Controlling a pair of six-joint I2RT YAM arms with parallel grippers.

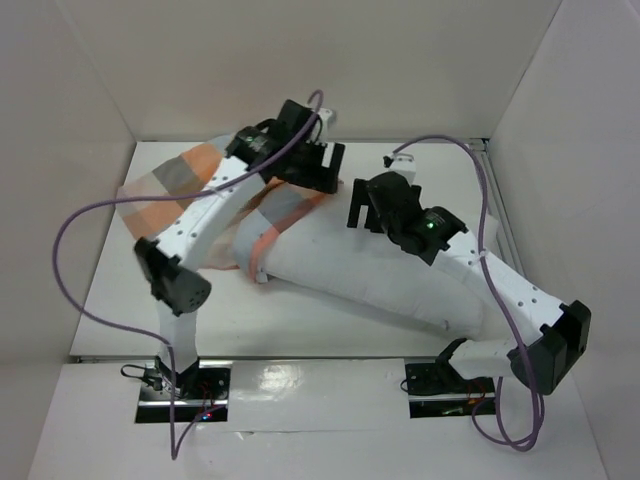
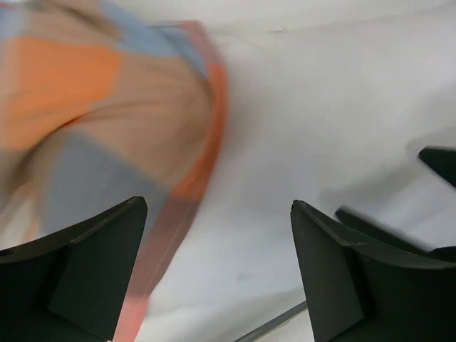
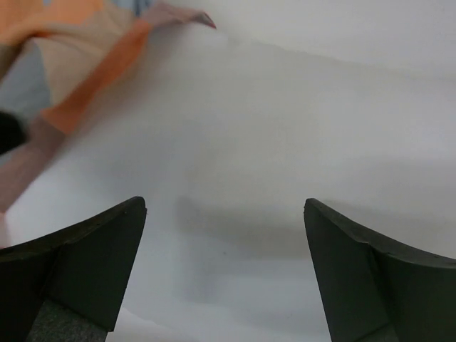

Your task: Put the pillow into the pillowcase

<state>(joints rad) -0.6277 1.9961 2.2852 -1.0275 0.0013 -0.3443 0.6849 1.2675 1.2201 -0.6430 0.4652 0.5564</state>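
Note:
The white pillow's top side (image 1: 309, 243), close beside the pillowcase's orange hem near the pillow's front edge, should get my right gripper next, and it should close there.
The white pillow (image 1: 380, 270) lies slanted across the middle of the table. Its left end sits inside the checked orange, grey-blue and cream pillowcase (image 1: 165, 180), whose orange hem crosses the pillow. My left gripper (image 1: 325, 168) is open and empty above the back edge, where case and pillow meet. In the left wrist view (image 2: 219, 206) the pillowcase (image 2: 85, 121) is at the left and white surface lies under the jaws. My right gripper (image 1: 358, 208) is open and empty, just right of the left one, over the pillow. The right wrist view (image 3: 224, 205) shows white below and the pillowcase (image 3: 78, 43) at top left.
White walls (image 1: 560, 120) close in the table at the back and on both sides. Purple cables (image 1: 75, 260) loop beside each arm. The right gripper's dark fingers (image 2: 438, 160) show at the right edge of the left wrist view, close by.

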